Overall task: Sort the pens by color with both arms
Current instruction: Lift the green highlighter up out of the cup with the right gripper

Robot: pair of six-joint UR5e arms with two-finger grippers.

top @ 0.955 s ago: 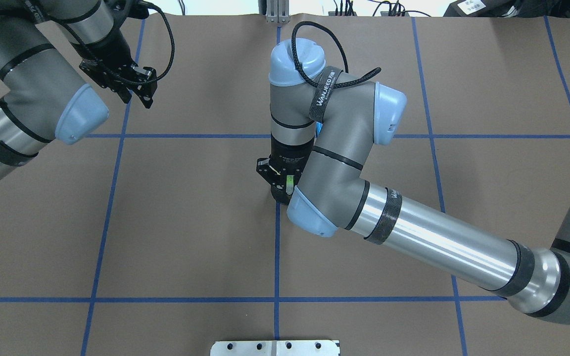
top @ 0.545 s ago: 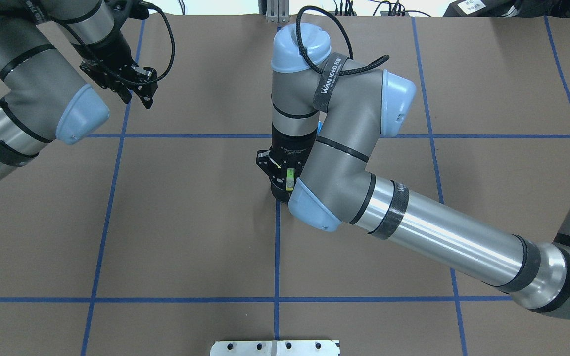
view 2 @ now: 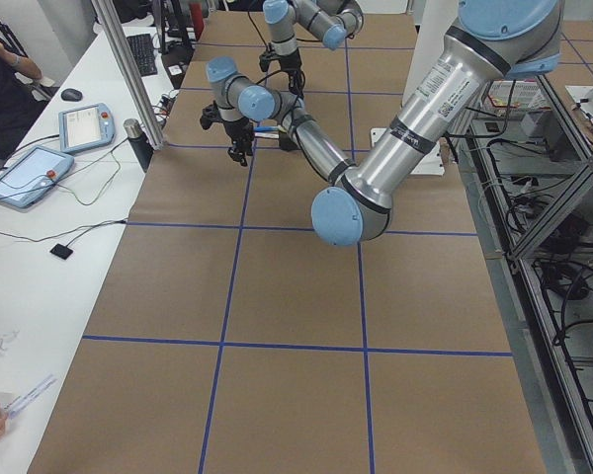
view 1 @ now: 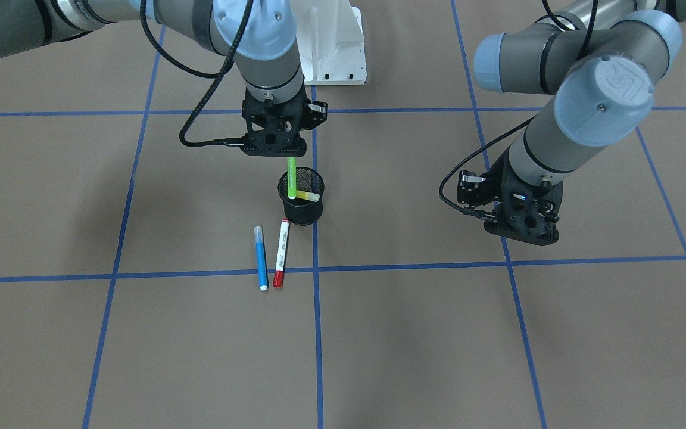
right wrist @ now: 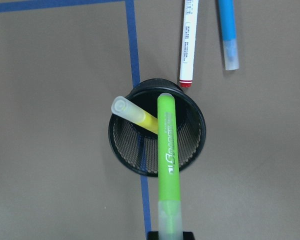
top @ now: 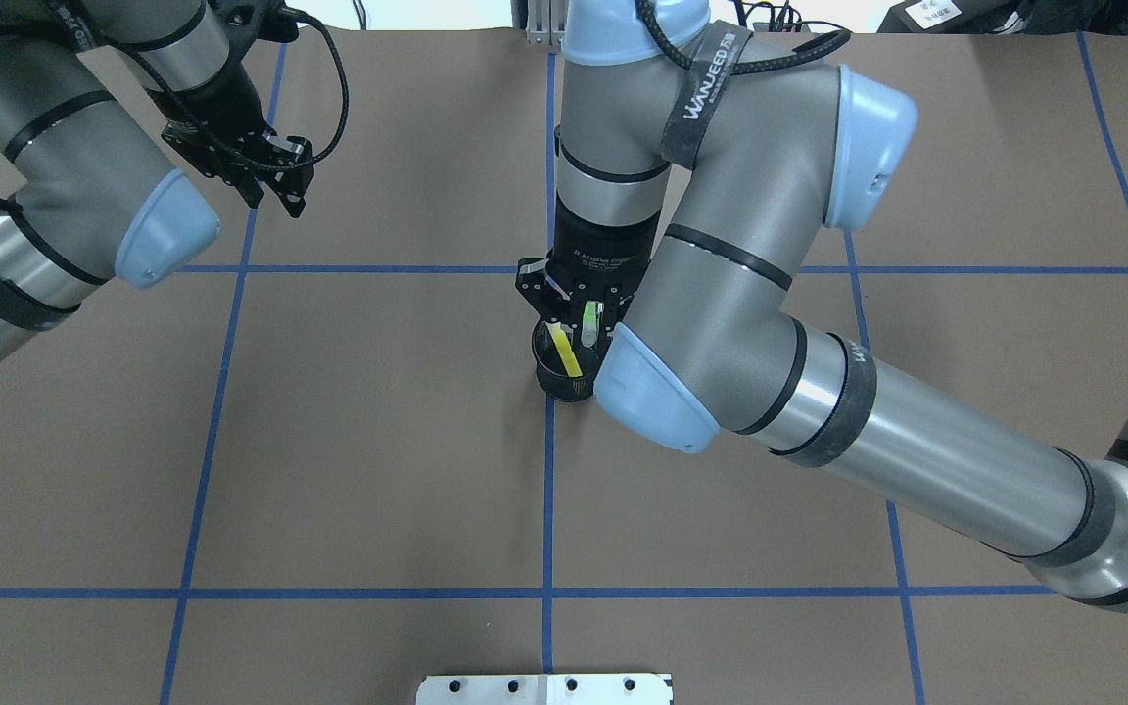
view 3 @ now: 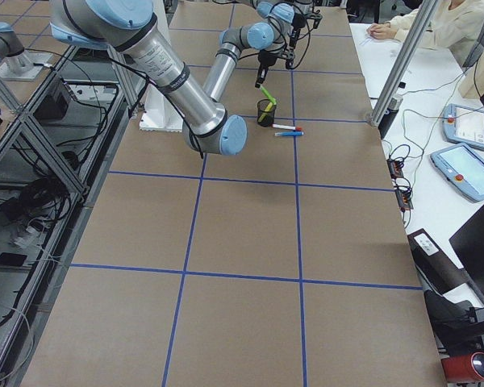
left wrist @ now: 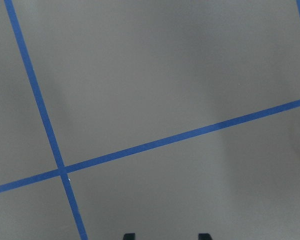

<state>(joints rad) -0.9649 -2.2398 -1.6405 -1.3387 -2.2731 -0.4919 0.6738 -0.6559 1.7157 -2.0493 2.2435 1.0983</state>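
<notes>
I should use my right gripper to set the lime green pen down on the blue tape crossing (view 1: 313,268) (right wrist: 132,3) beside the red-capped white pen. The lime green pen is now held at a steep slant, with its lower end at the cup's opening.
My right gripper (view 1: 290,155) is shut on the clear end of the lime green pen (view 1: 291,179) and holds it at a steep slant, with its lower end at the mouth of the black mesh cup (view 1: 302,211). The yellow pen (view 1: 308,195) leans inside the cup. In the right wrist view the green pen (right wrist: 168,160) hangs over the cup (right wrist: 121,145), beside the yellow pen (right wrist: 135,115). The blue pen (view 1: 261,257) and the red-capped white pen (view 1: 281,253) lie side by side on the table beyond the cup. My left gripper (top: 275,186) is open and empty, far to the left.
Blue tape lines (top: 548,490) divide the brown table into squares. The white metal base (view 1: 331,42) stands on the robot's side. Operators, tablets and cables are on a white bench (view 2: 40,197) past the table's far edge.
My right arm has risen and drawn the green pen up out of the cup, so the cup and the yellow pen now show from overhead. The left arm has not moved.
</notes>
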